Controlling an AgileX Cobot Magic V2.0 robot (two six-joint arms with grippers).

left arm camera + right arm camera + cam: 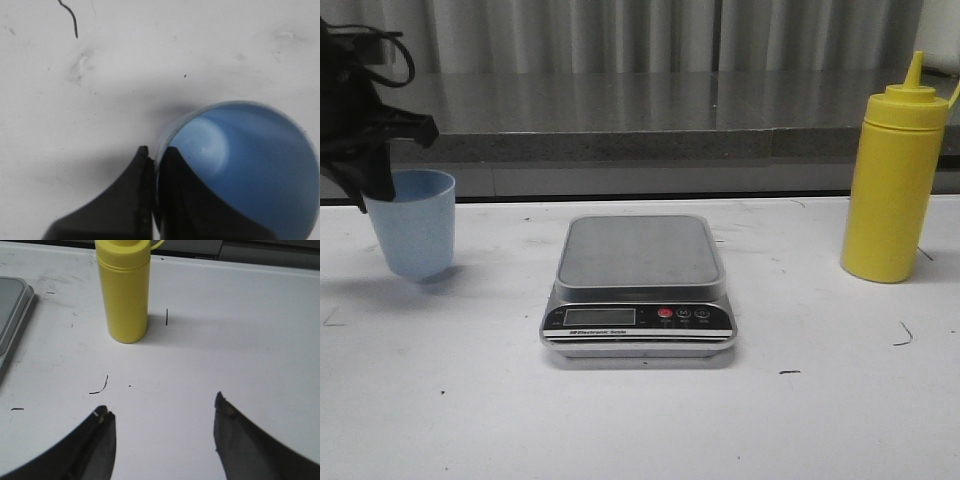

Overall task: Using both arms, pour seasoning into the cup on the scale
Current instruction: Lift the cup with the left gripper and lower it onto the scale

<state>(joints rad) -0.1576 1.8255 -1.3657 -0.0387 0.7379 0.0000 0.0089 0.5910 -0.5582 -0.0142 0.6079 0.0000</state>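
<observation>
The robot's left gripper should release the light blue cup on the back half of the silver-grey scale's platform [628, 246].
The light blue cup [414, 224] hangs tilted, a little above the white table at the far left. My left gripper [375, 188] is shut on its rim, one finger inside and one outside; the left wrist view shows the cup [250, 165] from above with the gripper [156, 152] pinching its wall. The silver-grey scale [638, 282] lies in the middle with nothing on its platform. The yellow seasoning bottle [895, 180] stands upright at the right. My right gripper [162, 410] is open and empty, short of the bottle [123, 290], and out of the front view.
A grey ledge [650, 110] with a curtain behind runs along the back of the table. The scale's edge [12, 310] shows in the right wrist view. Small dark marks [903, 335] dot the white table top.
</observation>
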